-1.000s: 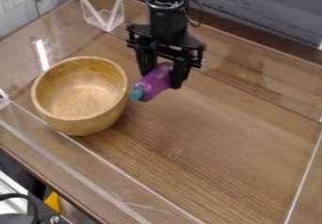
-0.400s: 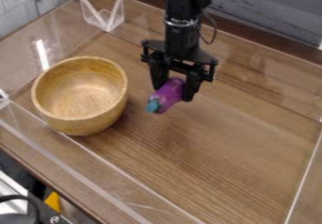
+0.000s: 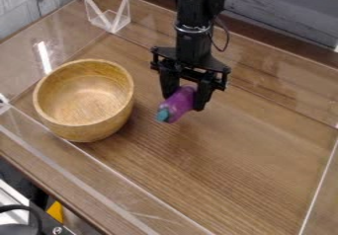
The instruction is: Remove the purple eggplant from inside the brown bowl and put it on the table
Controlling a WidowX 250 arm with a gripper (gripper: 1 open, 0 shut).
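Observation:
The robot's gripper should release the purple eggplant on the bare wood a short way (image 3: 177, 128) beside the brown bowl.
The purple eggplant (image 3: 177, 105) hangs tilted between the black fingers of my gripper (image 3: 188, 97), teal stem end pointing down-left, just above or at the table (image 3: 238, 170); I cannot tell whether it touches the wood. The gripper points straight down and is shut on the eggplant. The brown bowl (image 3: 85, 100) stands to the left of the gripper, apart from it, and shows a bare pale inside.
Clear acrylic walls (image 3: 79, 195) run along the table's edges. A clear acrylic stand (image 3: 109, 14) sits at the back left. A grey wall lies behind the arm.
The gripper has carried the eggplant to the right, away from the bowl's rim, and down toward the tabletop. The bowl has stayed put.

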